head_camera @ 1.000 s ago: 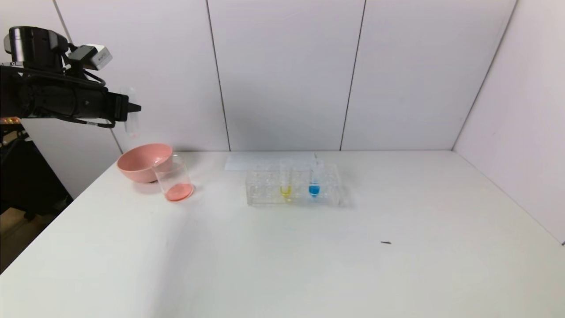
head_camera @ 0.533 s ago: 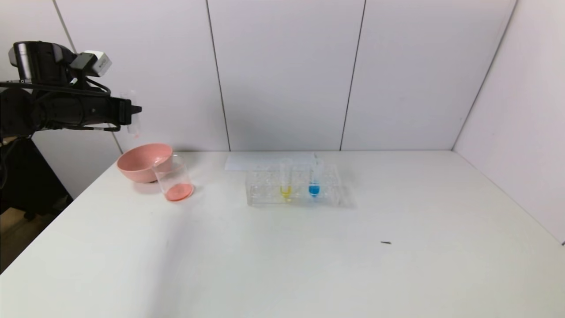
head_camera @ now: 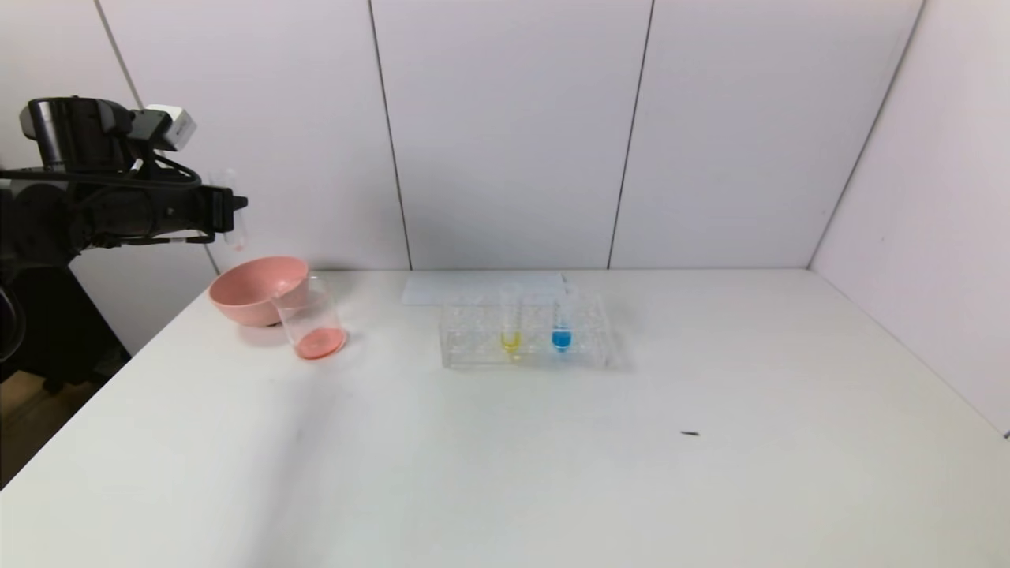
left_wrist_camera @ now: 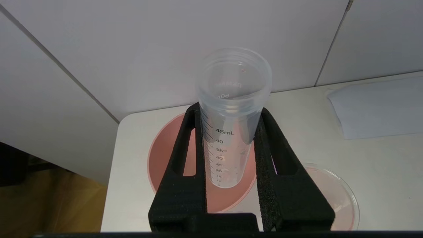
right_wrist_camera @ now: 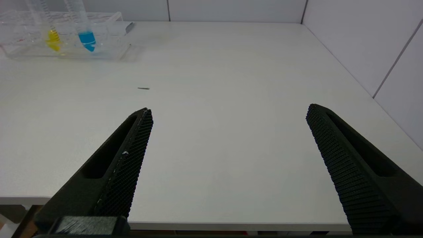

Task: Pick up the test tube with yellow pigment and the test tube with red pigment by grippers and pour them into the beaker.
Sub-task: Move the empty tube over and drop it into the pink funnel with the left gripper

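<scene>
Next, I let go of the empty test tube with my left gripper inside the pink bowl [head_camera: 255, 283] [left_wrist_camera: 195, 162] next to the beaker.
My left gripper [head_camera: 233, 205] [left_wrist_camera: 230, 109] hangs high at the far left, shut on the test tube with red pigment [head_camera: 231, 223] [left_wrist_camera: 228, 138]. That tube is upright, clear and graduated, and looks emptied, with only faint droplets inside. It is above the pink bowl [head_camera: 251, 290] [left_wrist_camera: 165, 155]. The beaker [head_camera: 310, 319] [left_wrist_camera: 335, 195] stands beside the bowl with red-orange liquid at its bottom. The test tube with yellow pigment [head_camera: 511, 322] [right_wrist_camera: 50, 31] stands in the clear rack [head_camera: 473, 349] [right_wrist_camera: 109, 49]. My right gripper [right_wrist_camera: 228, 110] is open over the table's near edge, out of the head view.
A blue-tipped tube [head_camera: 562, 322] [right_wrist_camera: 83, 31] stands in the rack beside the yellow one. A white paper sheet [head_camera: 473, 286] lies behind the rack. A small dark speck [head_camera: 690, 433] lies on the table's right half. Walls close the back and right.
My left arm has sunk a little and drawn back to the left with the tube still upright in its grip. Nothing on the table has moved.
</scene>
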Action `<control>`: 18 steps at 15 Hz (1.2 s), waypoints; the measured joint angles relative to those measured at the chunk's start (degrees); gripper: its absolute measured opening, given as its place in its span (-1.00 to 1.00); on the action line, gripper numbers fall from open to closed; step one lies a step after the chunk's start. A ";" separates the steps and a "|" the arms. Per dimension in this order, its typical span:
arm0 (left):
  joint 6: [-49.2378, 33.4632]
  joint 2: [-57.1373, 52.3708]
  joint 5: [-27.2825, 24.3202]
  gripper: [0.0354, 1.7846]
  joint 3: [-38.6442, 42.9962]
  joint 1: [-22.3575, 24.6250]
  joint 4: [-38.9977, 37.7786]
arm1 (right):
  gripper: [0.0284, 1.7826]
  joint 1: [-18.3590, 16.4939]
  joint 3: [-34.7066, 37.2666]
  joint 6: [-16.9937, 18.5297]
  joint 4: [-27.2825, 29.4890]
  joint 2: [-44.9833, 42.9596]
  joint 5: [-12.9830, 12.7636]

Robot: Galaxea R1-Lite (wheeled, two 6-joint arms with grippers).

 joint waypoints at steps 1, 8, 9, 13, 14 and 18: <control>-0.21 0.37 -0.02 -0.53 0.16 0.07 -0.48 | 0.91 0.00 0.00 -0.02 0.00 0.00 0.00; -3.49 5.02 -0.43 -0.53 0.17 1.43 -8.00 | 0.91 0.00 0.00 0.00 0.00 0.00 0.00; -4.17 5.92 -0.57 -0.53 -0.02 1.57 -9.18 | 0.91 0.00 0.00 0.00 0.00 0.00 0.00; -4.69 9.23 -0.68 -0.53 -0.61 1.90 -12.96 | 0.91 0.00 0.00 0.00 0.00 0.00 0.00; -4.72 10.08 -0.71 -0.53 -0.94 1.95 -13.07 | 0.91 0.00 0.00 0.00 0.00 0.00 0.00; -4.69 13.67 -0.73 -0.53 -3.32 2.00 -13.37 | 0.91 -0.02 0.00 0.00 0.00 0.00 0.00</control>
